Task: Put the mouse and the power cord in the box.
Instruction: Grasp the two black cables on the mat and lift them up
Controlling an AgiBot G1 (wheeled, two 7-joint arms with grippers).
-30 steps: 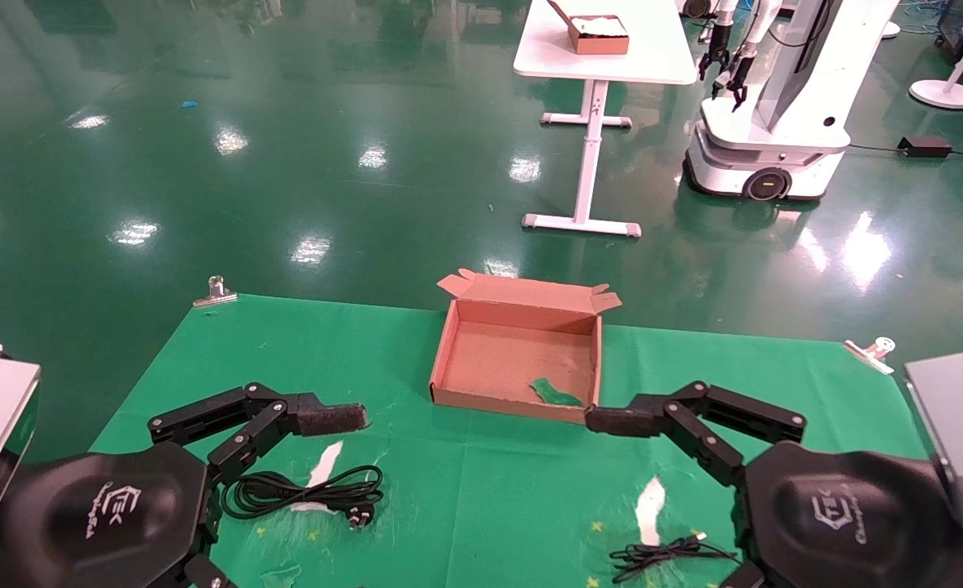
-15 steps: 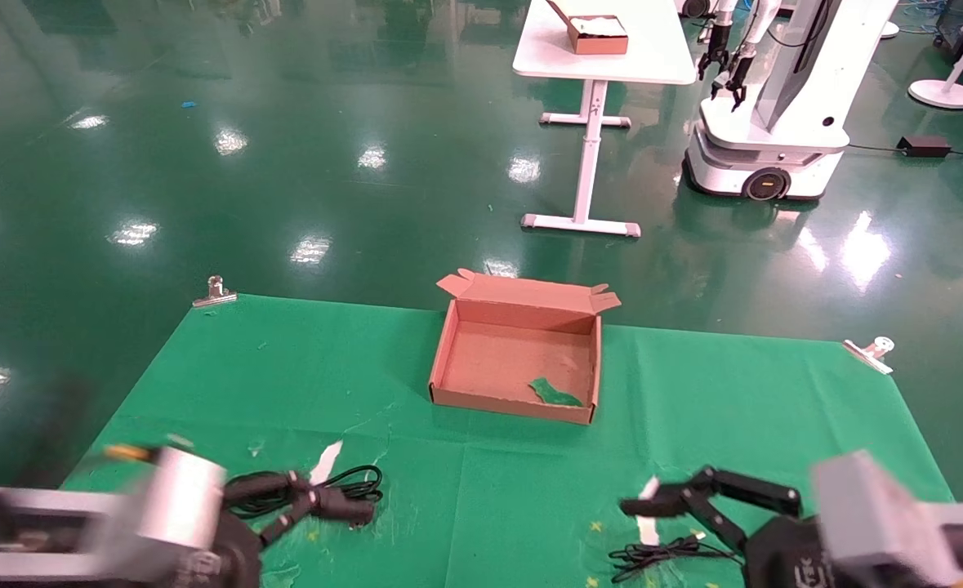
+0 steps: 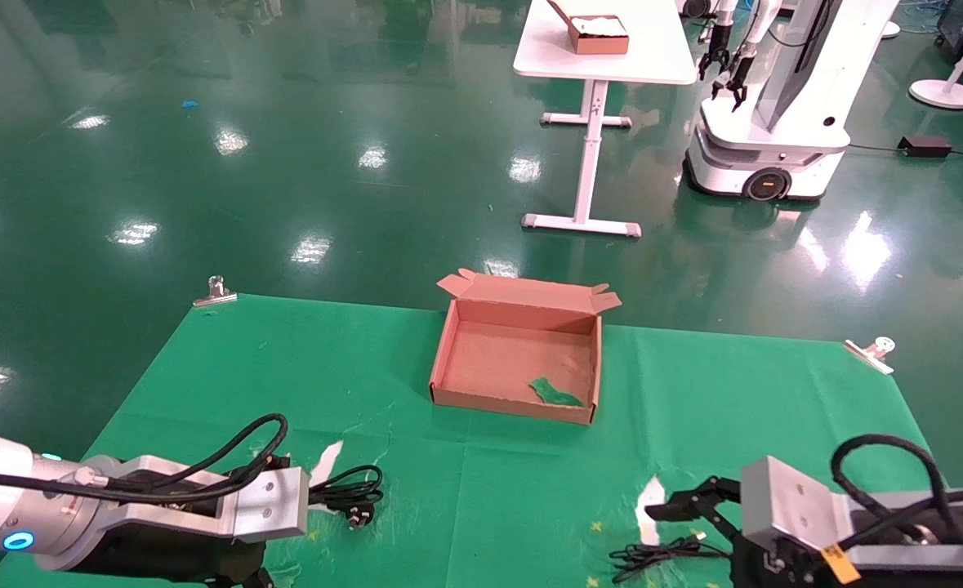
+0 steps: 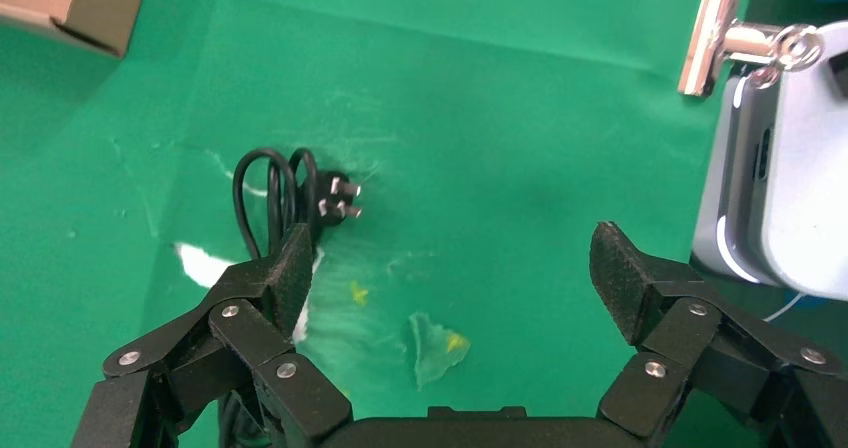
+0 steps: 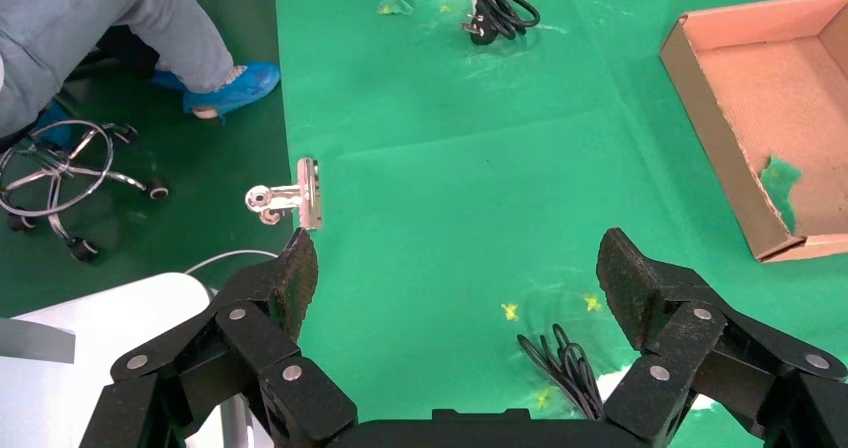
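Note:
The power cord's bundled middle (image 3: 318, 493) (image 4: 272, 250), just behind the plug and loops, is the next place my left gripper will go to and close.
The brown cardboard box (image 3: 522, 359) lies open at the table's middle, holding only a green scrap. The power cord (image 3: 346, 492) is coiled at the front left, plug toward the middle; the left wrist view shows the power cord (image 4: 272, 190) beside one finger of my open left gripper (image 4: 455, 273), which hovers over bare cloth. A thin black bundled cable (image 3: 661, 555) lies at the front right. The mouse body is hidden. My right gripper (image 5: 460, 273) is open above the cloth, with that thin cable (image 5: 565, 363) near one finger.
Green cloth covers the table (image 3: 285, 367), held by metal clips (image 3: 216, 291) at the far corners. A person's legs (image 5: 120, 18) and a chair base (image 5: 60, 178) are beside the table. Another robot (image 3: 775, 106) and a white table stand far behind.
Both arms dropped from close in front of the head camera to a height still well above the table's front edge, their wrists turned. The cord, thin cable and box have not moved.

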